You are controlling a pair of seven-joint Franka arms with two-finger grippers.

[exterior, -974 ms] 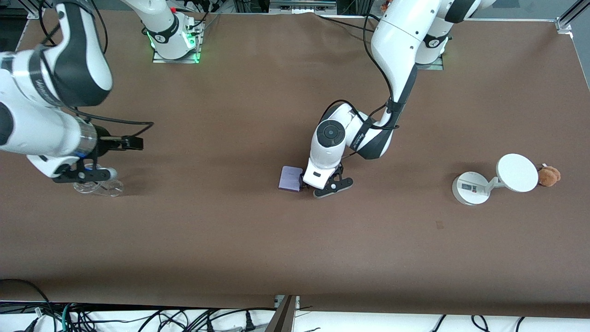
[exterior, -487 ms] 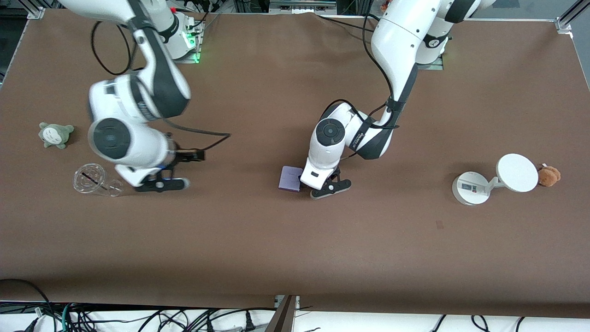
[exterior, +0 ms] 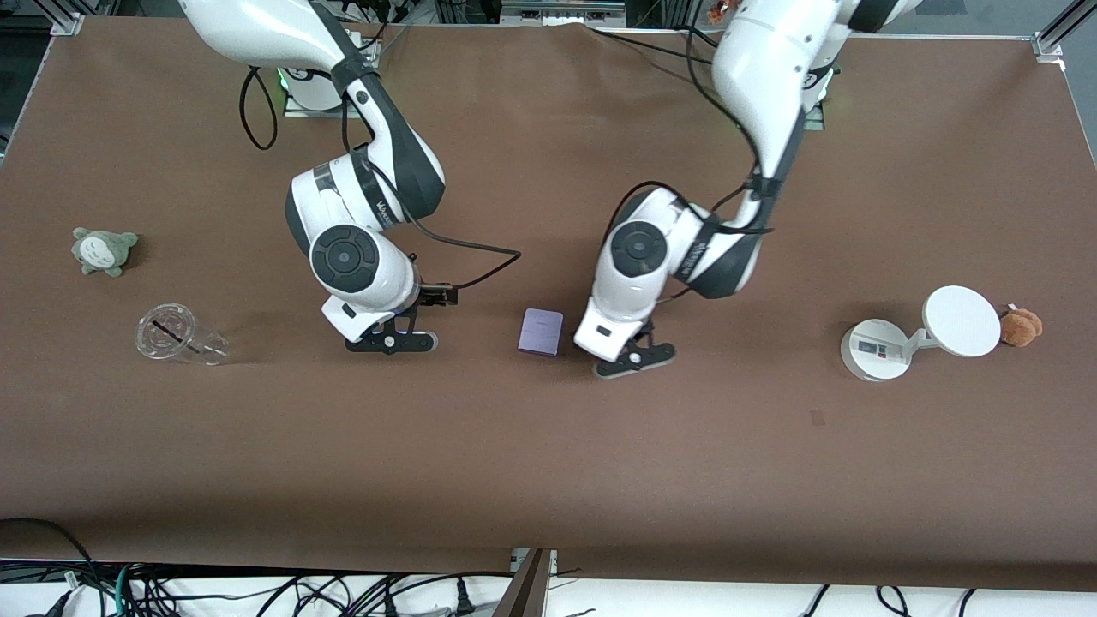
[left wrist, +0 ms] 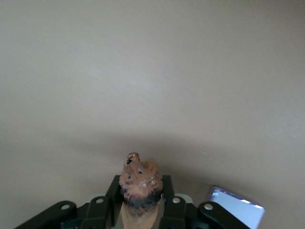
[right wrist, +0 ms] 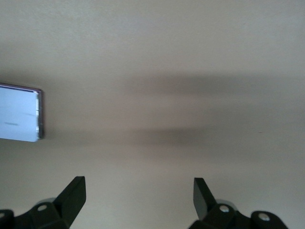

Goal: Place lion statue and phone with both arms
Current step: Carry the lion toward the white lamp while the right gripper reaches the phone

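Note:
Next, I let go of the lion statue with my left gripper on the table [exterior: 805, 360] beside the white device's round base, toward the phone.
The lion statue [left wrist: 139, 183], a small brown figurine with a darker mane, sits upright between the fingers of my left gripper [left wrist: 140, 187], which is shut on it. In the front view the left hand [exterior: 634, 358] hides it and hangs just beside the phone, toward the left arm's end. The phone [exterior: 541, 332], a flat pale-lavender rectangle, lies on the brown table [exterior: 548, 463] between the two hands. My right gripper [exterior: 390, 343] is over the table toward the right arm's end of the phone. It stands open [right wrist: 140, 193] and empty, with the phone [right wrist: 19, 112] at the edge of its view.
A white round-based device [exterior: 874, 350] with a raised disc [exterior: 962, 320] and a tan plush toy [exterior: 1022, 326] stand toward the left arm's end. A clear cup [exterior: 176, 336] on its side and a grey plush [exterior: 103, 249] lie toward the right arm's end.
My left gripper shut on the lion statue and drew away from the phone. The right arm swept from its end of the table in toward the phone, uncovering the cup and the grey plush.

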